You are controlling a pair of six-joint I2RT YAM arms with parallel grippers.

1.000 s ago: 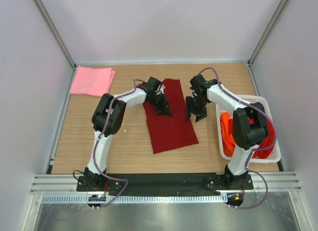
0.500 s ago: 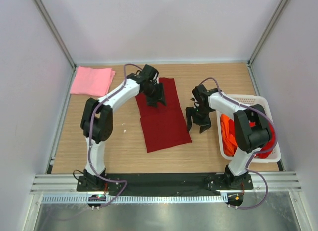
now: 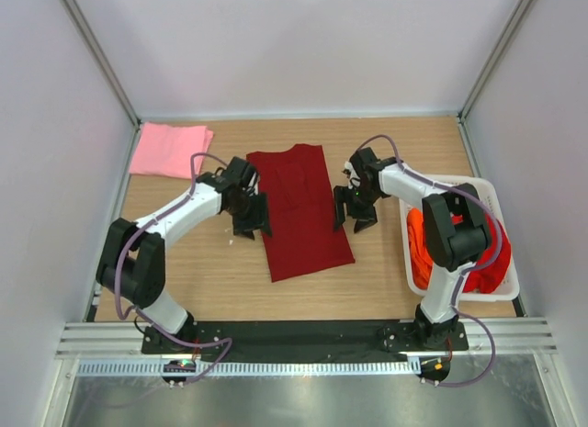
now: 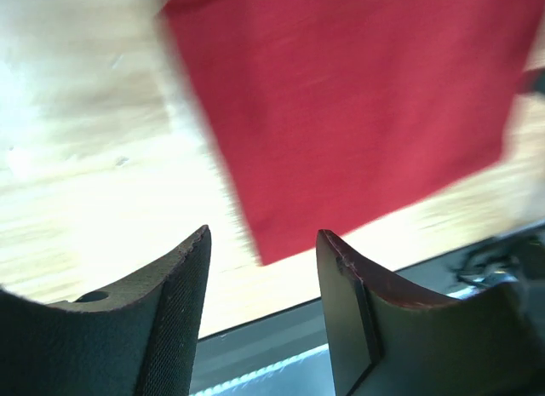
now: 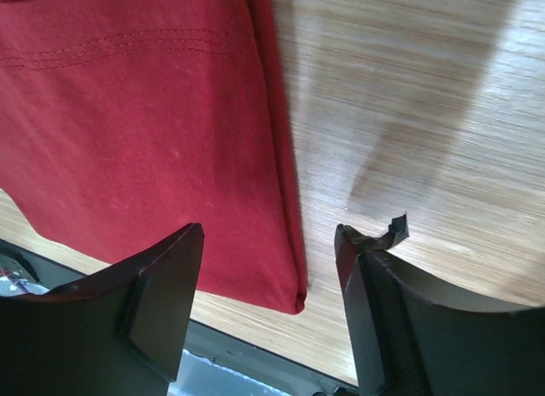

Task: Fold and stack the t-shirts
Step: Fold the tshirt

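My left gripper is going to close on the near corner (image 3: 272,270) (image 4: 258,245) of the maroon t-shirt, which is the corner farther away from the white basket.
The maroon t-shirt (image 3: 300,208) lies flat on the table, folded into a long strip. It also shows in the left wrist view (image 4: 358,98) and the right wrist view (image 5: 145,132). My left gripper (image 3: 254,224) is open and empty just off its left edge. My right gripper (image 3: 351,216) is open and empty at its right edge, the jaws standing either side of that edge. The folded pink t-shirt (image 3: 169,149) lies at the back left. The orange t-shirt (image 3: 419,243) and the bright red t-shirt (image 3: 491,262) lie bunched in the white basket (image 3: 459,182).
The white basket stands at the right edge of the table, close to my right arm. Grey walls close in the table at the back and both sides. A black strip runs along the near edge.
My left gripper let go of the maroon shirt and moved left and nearer, off the cloth. My right gripper moved up to the shirt's right edge. The shirt now lies straighter.
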